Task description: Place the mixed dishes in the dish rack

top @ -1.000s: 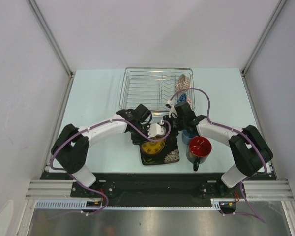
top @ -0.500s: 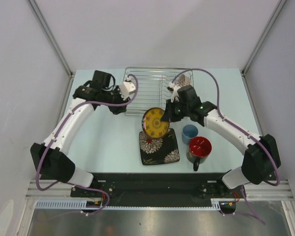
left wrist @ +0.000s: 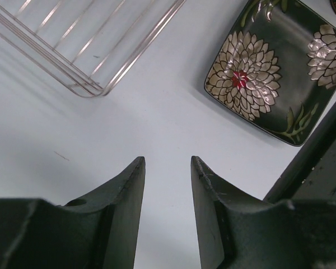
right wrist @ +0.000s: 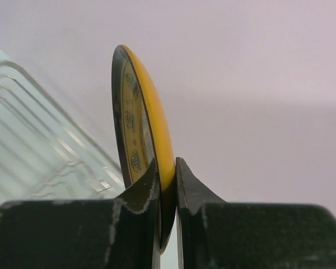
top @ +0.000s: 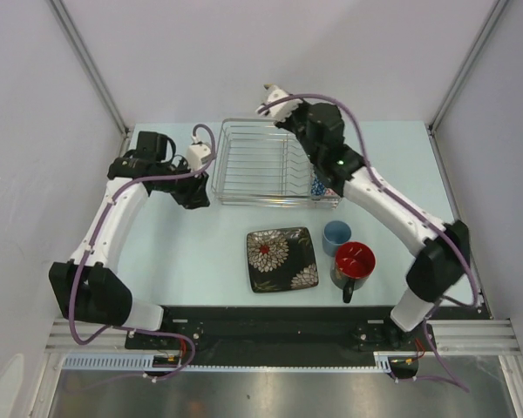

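Next, my right gripper lets go of the yellow plate on edge between the dish rack's wires, just behind the blue bowl (top: 295,157).
My right gripper (right wrist: 168,168) is shut on the lower rim of a round yellow plate (right wrist: 148,117) and holds it on edge, upright. In the top view this gripper (top: 289,119) hangs above the back edge of the dish rack (top: 253,161); I cannot make out the plate there. My left gripper (top: 194,197) is open and empty just left of the rack, fingers (left wrist: 129,185) over bare table. The dark square flowered plate (top: 282,259) lies flat on the table and also shows in the left wrist view (left wrist: 269,73). The light-blue cup (top: 336,235) and the dark mug with red inside (top: 353,263) stand right of it. The blue bowl (top: 317,185) stands in the rack's right end. The pinkish bowl is hidden by my right arm.
The rack's near left corner (left wrist: 89,56) is in the left wrist view. Metal frame posts (top: 91,70) and grey walls close in the table on both sides and at the back. The black base rail (top: 261,318) runs along the near edge.
My right gripper lifted the yellow plate off the square plate and carried it back over the rack. My left arm swung away to the rack's left side.
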Controlling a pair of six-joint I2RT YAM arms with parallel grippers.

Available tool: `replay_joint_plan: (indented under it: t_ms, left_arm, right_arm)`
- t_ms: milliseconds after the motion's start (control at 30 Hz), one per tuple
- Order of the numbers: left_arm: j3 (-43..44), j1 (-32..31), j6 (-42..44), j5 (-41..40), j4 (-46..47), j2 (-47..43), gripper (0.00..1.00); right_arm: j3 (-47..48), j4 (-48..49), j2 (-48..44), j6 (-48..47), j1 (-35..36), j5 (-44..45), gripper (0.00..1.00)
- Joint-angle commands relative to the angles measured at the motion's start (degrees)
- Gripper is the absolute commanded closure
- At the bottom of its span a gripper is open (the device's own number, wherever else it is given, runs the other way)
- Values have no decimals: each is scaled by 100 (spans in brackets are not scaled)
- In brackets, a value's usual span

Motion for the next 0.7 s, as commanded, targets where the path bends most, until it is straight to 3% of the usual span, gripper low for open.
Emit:
replay_joint_plan:
  t_ms: [0, 133, 267, 667]
  left_arm:
    - [-214, 234, -155, 381, 189, -185, 57]
    - [-319, 392, -172, 470, 189, -36, 57]
    - [-328, 454, -164, 469, 215, 193, 56]
    - [-258, 472, -339, 417, 435, 633, 56]
  right_arm:
    - [682, 1107, 1198, -2806, -113, 200, 100]
    - [815, 1072, 1551, -3343, -271, -91, 100]
    - [921, 536, 1640, -3186, -421, -433, 100]
    - [929, -1266, 1446, -2527, -1019, -2691, 100]
